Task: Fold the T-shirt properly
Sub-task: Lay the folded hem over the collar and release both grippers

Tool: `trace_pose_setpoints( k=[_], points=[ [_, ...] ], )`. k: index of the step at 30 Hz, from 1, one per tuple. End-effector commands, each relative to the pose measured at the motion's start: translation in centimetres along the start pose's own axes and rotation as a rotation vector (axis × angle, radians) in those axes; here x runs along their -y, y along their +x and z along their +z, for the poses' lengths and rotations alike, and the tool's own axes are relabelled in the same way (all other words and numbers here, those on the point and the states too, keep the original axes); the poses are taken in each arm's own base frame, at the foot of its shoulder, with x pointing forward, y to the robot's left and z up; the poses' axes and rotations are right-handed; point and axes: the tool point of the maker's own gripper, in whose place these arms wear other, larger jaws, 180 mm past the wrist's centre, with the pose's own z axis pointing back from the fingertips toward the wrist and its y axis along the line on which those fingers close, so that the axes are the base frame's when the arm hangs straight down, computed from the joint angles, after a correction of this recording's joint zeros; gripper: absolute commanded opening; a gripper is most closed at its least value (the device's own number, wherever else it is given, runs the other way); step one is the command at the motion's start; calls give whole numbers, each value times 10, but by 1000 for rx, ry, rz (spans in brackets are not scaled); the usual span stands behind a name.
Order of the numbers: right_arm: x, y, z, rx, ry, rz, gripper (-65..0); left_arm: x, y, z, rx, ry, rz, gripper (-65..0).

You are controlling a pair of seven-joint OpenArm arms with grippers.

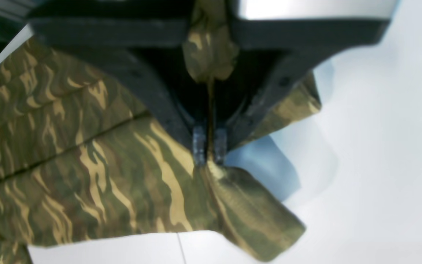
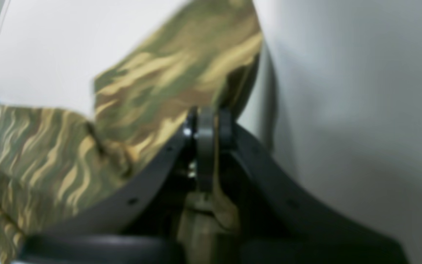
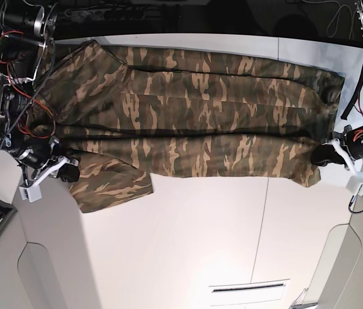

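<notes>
My right gripper needs to release the T-shirt's edge farther back, on the cloth [image 3: 61, 94] next to the back sleeve.
The camouflage T-shirt [image 3: 194, 122] lies spread sideways across the white table [image 3: 188, 244], with one sleeve [image 3: 111, 187] sticking out toward the front at the left. At the shirt's right edge my left gripper [image 3: 324, 154] is shut on the cloth. In the left wrist view its fingertips [image 1: 199, 145] pinch a fold of the T-shirt [image 1: 97, 165], and cloth bunches up between the jaws. My right gripper [image 3: 71, 172] is at the shirt's left end beside the sleeve. Its fingers [image 2: 225, 126] are closed on an edge of the T-shirt [image 2: 152, 95].
Red and black cables [image 3: 20, 96] hang along the right arm at the left. More cables [image 3: 362, 84] run by the left arm. A narrow slot [image 3: 249, 288] is cut into the table near the front edge. Panel seams [image 3: 262, 225] cross the tabletop.
</notes>
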Motion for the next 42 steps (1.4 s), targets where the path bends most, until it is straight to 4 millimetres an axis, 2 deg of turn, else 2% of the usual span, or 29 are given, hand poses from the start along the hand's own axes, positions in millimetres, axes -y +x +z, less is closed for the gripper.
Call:
trace_pose_setpoints(
  k=[1, 6, 11, 15, 22, 28, 34, 42],
  points=[
    [-6, 19, 10, 59, 18, 36, -650, -3, 16, 13, 32, 10, -40, -650],
    [-24, 18, 40, 87, 27, 126, -650, -5, 17, 27, 53, 19, -46, -650],
    [-39, 2, 66, 81, 10, 204, -650, -14, 8, 46, 65, 28, 19, -650],
    [-51, -10, 78, 81, 24, 228, -650, -16, 3, 56, 76, 13, 67, -650],
    [-61, -35, 95, 48, 23, 245, -650, -4, -15, 57, 25, -41, 97, -650],
    [-61, -40, 114, 60, -6, 260, -650, 7, -17, 59, -6, -52, 45, -650],
    [-56, -53, 137, 64, -26, 218, -650, 12, -28, 62, -57, -53, 24, -650],
    [-51, -77, 143, 11, -40, 181, -650, 12, -52, 63, -110, -51, 47, -650]
  ],
)
